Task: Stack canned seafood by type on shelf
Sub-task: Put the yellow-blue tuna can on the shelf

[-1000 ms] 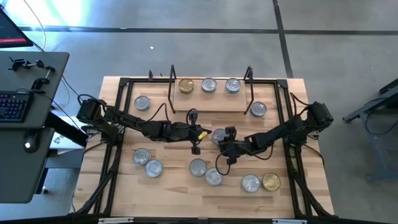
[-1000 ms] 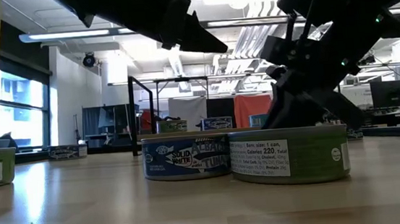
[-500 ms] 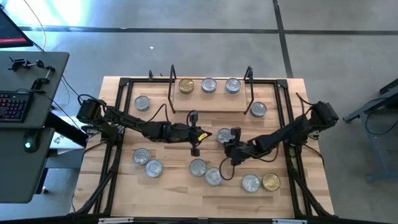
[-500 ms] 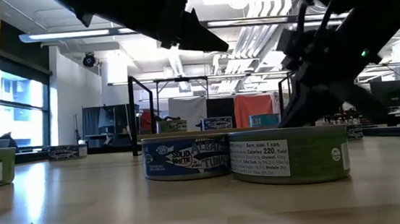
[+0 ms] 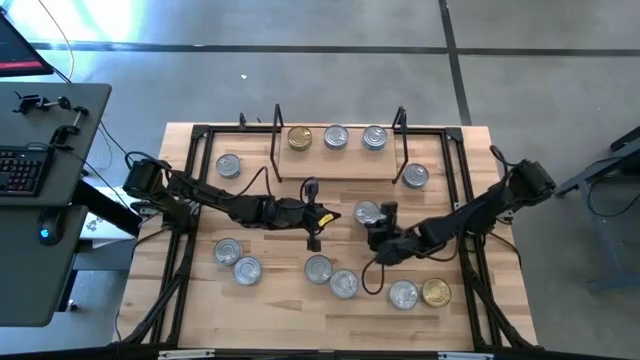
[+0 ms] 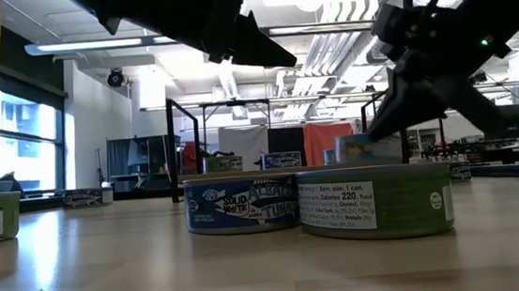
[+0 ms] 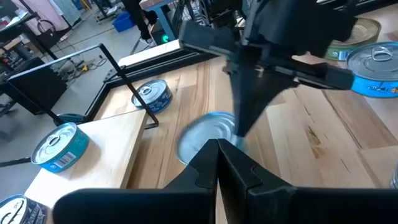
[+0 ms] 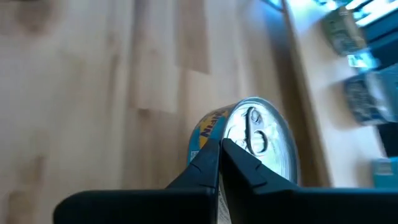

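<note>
My right gripper will set the silver-lidded can down on the shelf before the can (image 5: 374, 157) (image 8: 349, 180) farthest from the gold-lidded can.
The shelf (image 5: 338, 160), a wooden board between black wire end frames, stands at the table's far middle. On it sit a gold-lidded can (image 5: 299, 139) and two silver-lidded cans (image 5: 335, 138) (image 5: 374, 138). Several more cans lie flat on the table. My right gripper (image 5: 379, 218) is shut on a silver-lidded can (image 5: 366, 213) at the table's middle. The same can (image 8: 255, 142) takes up a small part of the right wrist view, which is mostly bare table. My left gripper (image 5: 328, 215) hovers shut just left of that can, with nothing in it. My right gripper pinches the can's rim (image 8: 213, 144) between its two fingers, on the side toward the table's right edge. The fingers slant down at it from the right. The can (image 6: 364, 147) hangs tilted below them; its underside is hidden in the low view.
Loose cans lie at the near left (image 5: 227, 251) (image 5: 247, 269), the near middle (image 5: 318, 268) (image 5: 343, 284) and the near right (image 5: 403, 294), the last beside a gold-lidded one (image 5: 436, 292). Others sit beside the shelf (image 5: 228, 165) (image 5: 416, 176). A black tube frame (image 5: 196, 130) rings the table.
My right gripper has risen and drawn toward the table's right edge, taking the silver-lidded can along. The can has come up from the table's middle and now shows above the near cans in the low view.
</note>
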